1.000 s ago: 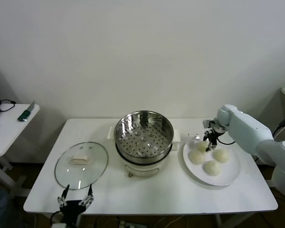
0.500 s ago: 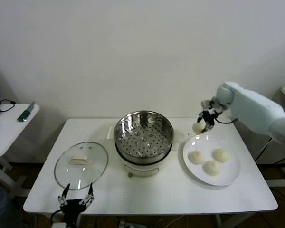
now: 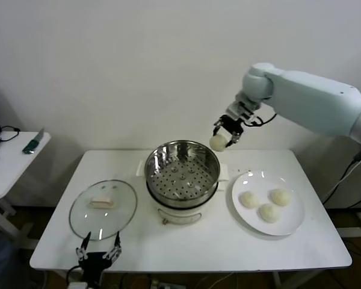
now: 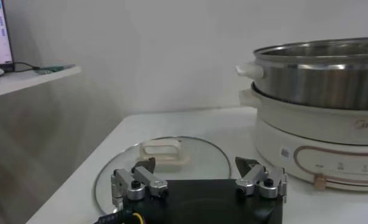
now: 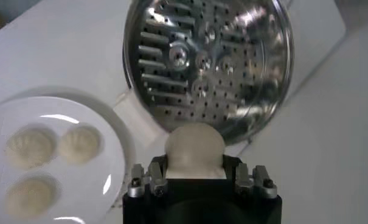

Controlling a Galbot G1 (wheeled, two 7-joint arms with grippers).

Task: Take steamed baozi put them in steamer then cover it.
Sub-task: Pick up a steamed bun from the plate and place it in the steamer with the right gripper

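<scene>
Next, I let go of the baozi with my right gripper on the steamer's perforated bottom (image 3: 184, 160) (image 5: 225, 97), between the central dimples and the steamer's back rim.
My right gripper (image 3: 224, 137) is shut on one off-white baozi (image 3: 218, 142) and holds it in the air just above the steamer's right rim; the wrist view shows that baozi (image 5: 193, 148) between the jaws over the rim. The steamer (image 3: 182, 172) is a shiny steel basket with a perforated floor (image 5: 205, 61), empty, on a white pot base. Three baozi (image 3: 249, 199) lie on the white plate (image 3: 292, 226) to its right. The glass cover (image 3: 103, 208) with its whitish handle (image 4: 165, 150) lies flat on the table, left of the steamer. My left gripper (image 3: 98, 252) is open, parked at the front edge near the cover.
A white side table (image 3: 9, 162) at far left holds a green-handled tool (image 3: 32, 143) and cables. The white wall stands close behind the table. The pot base (image 4: 317, 143) rises just beside the cover in the left wrist view.
My right gripper closed on one baozi on the plate, lifted it and carried it up and left to the steamer's right rim. The plate went from four baozi to three. The left arm stayed still.
</scene>
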